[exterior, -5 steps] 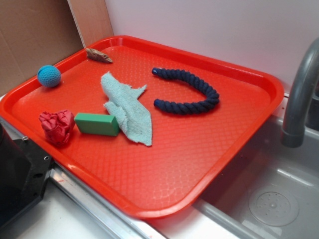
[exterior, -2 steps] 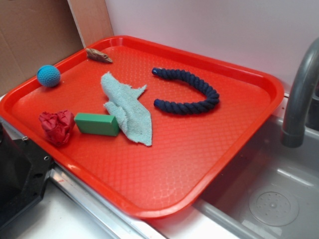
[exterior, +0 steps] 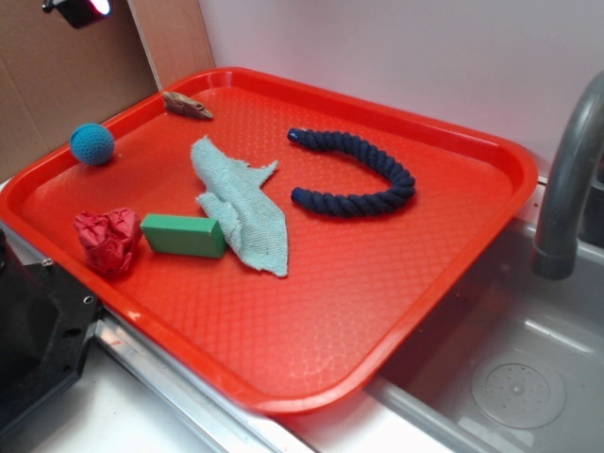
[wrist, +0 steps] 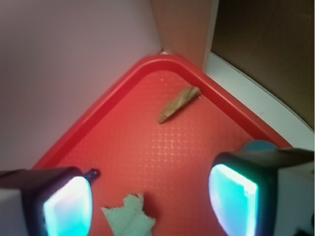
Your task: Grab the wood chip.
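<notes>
My gripper needs to close on the middle of the wood chip (exterior: 188, 105) (wrist: 178, 105), between its pointed end and the end next to the red tray's edge.
The wood chip (exterior: 187, 105) is a small brown pointed piece lying in the far left corner of the red tray (exterior: 453, 142). In the wrist view it (wrist: 179, 103) lies ahead of my gripper (wrist: 150, 204), near the tray's corner. The gripper is open, its two glowing pads wide apart, held above the tray with nothing between them. In the exterior view only a bit of the gripper (exterior: 77, 9) shows at the top left edge.
On the tray lie a blue ball (exterior: 92, 144), a crumpled red paper ball (exterior: 109, 240), a green block (exterior: 184, 235), a pale green cloth (exterior: 241, 203) and a dark blue rope (exterior: 359, 170). A sink with faucet (exterior: 566, 179) is at the right. Cardboard stands behind.
A part of the gripper has come into the exterior view at the top left edge. The things on the tray have not moved.
</notes>
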Tool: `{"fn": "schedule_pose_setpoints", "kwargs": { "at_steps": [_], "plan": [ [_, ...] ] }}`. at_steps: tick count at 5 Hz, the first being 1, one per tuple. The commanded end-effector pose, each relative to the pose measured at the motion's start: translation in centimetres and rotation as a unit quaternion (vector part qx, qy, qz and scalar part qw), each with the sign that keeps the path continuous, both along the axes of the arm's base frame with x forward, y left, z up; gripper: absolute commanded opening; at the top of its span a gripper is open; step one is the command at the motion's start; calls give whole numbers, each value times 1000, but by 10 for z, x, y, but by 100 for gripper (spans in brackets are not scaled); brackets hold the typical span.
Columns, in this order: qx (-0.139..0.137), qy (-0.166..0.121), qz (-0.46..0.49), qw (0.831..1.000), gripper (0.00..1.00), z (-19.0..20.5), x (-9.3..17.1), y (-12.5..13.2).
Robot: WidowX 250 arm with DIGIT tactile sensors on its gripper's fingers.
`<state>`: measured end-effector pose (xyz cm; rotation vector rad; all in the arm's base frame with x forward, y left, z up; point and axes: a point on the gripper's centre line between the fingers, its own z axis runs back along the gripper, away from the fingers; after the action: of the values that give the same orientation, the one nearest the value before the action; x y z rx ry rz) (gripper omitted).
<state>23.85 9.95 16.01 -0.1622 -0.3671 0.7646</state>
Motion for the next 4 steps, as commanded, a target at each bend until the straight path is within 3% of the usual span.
{"fn": "schedule_pose_setpoints", "kwargs": {
  "at_steps": [1,2,4],
  "plan": [
    [6,-14,4,1000,100,10,-6,11],
    [15,-7,65,998,100,-14,7,25],
    [65,19,135,988,100,-91,39,40]
  ]
}}
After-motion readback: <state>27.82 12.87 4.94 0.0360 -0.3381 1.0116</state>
